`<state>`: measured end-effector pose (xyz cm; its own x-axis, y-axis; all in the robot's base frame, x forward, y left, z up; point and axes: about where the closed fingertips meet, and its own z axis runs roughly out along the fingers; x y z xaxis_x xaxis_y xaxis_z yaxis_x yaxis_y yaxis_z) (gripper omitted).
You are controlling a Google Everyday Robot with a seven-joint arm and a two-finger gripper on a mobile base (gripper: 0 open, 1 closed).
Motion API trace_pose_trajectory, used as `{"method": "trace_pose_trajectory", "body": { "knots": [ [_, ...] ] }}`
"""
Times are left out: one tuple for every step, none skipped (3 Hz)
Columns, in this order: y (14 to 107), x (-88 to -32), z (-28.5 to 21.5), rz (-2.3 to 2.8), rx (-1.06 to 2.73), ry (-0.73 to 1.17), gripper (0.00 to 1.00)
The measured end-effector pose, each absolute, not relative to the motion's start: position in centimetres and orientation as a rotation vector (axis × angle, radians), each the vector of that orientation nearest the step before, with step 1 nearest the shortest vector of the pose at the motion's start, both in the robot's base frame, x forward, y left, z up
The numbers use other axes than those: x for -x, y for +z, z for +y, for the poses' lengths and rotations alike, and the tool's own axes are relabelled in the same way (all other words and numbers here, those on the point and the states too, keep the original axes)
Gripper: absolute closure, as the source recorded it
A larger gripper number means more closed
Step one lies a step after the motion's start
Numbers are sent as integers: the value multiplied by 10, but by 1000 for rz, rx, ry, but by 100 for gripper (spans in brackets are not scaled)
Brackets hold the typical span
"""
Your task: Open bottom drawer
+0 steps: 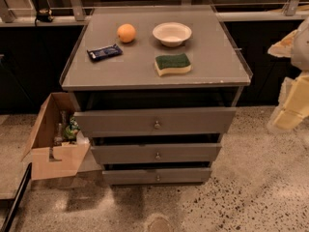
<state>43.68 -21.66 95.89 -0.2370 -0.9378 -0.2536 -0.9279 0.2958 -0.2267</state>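
I should next close my gripper at the bottom drawer's top corner (209,168), at the drawer's end away from the cardboard box.
The grey cabinet (154,76) has three drawers. The bottom drawer (130,176) is the lowest, with a flat grey front and a small round knob (158,178). It stands out slightly, less far than the middle drawer (125,154) and the top drawer (116,122) above it. My gripper (293,105) is a pale yellowish shape at the right edge of the view. It is well to the right of the cabinet, about level with the top drawer, and touches nothing.
On the cabinet top lie an orange (126,33), a white bowl (172,34), a green-and-yellow sponge (173,64) and a dark snack packet (104,52). An open cardboard box (53,149) with bottles stands at the cabinet's left. The floor is speckled stone.
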Motion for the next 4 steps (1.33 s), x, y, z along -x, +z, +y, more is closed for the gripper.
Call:
{"method": "trace_pose_trajectory", "body": {
  "knots": [
    [925,-436,-221,2228,1595,75,0],
    [894,-439,-224,2224,1494,149,0],
    [861,-449,-220,2210,1435,208,0],
    [861,-449,-220,2210,1435,207,0]
  ]
}}
